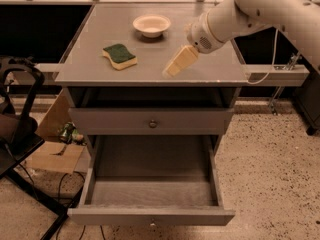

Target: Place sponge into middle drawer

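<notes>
Next, my right gripper should go to the sponge's end (130, 57) nearest that gripper and close its fingers there, because the sponge still lies on the table and needs to be carried off it.
The sponge (120, 55), dark green on top over pale yellow foam, lies on the grey countertop (100, 39), left of centre. My right gripper hangs open on a white robot arm (235, 19) above the countertop. It points down and left, about a hand's width right of the sponge, and holds nothing that I can see. The middle drawer (150, 191) is pulled wide open below, and its grey floor is bare.
A cream round bowl (151, 25) stands at the back of the countertop. The drawer front above (153, 121) is closed and has a centred knob. A black frame (17, 114) and a cardboard box (55, 151) stand on the floor at the left. A white rail (277, 75) sticks out at the right.
</notes>
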Robot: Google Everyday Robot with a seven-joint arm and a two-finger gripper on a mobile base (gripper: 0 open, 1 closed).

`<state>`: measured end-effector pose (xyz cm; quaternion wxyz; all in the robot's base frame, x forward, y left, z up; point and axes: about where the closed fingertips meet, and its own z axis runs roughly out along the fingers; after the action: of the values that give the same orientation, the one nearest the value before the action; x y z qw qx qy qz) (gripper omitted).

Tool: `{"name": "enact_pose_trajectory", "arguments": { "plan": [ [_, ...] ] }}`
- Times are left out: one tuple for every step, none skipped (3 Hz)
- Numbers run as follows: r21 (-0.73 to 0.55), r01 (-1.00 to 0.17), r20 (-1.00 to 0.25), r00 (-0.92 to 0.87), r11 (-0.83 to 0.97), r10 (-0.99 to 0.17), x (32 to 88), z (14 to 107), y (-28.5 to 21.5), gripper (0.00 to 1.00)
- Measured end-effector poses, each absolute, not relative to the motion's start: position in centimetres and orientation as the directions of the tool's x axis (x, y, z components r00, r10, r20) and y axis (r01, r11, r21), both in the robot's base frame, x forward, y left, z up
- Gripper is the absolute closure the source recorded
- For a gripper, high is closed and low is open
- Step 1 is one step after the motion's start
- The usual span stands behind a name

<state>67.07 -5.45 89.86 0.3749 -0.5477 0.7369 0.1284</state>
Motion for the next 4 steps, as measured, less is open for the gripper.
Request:
{"name": "enact_pose_trajectory", "arguments": {
  "plan": [
    [-0.179,-0.912,-0.729,-0.130,0.370,-0.672,70.3,88.9,0.1,0.00],
    [-0.125,-0.901,-0.738,-0.196,0.416,-0.646,73.2,88.1,4.2,0.00],
    [-0.044,-0.869,-0.738,-0.305,0.494,-0.602,75.2,86.9,8.0,0.00],
    [-0.016,-0.836,-0.705,-0.380,0.549,-0.599,75.9,85.1,10.0,0.00]
  ]
}}
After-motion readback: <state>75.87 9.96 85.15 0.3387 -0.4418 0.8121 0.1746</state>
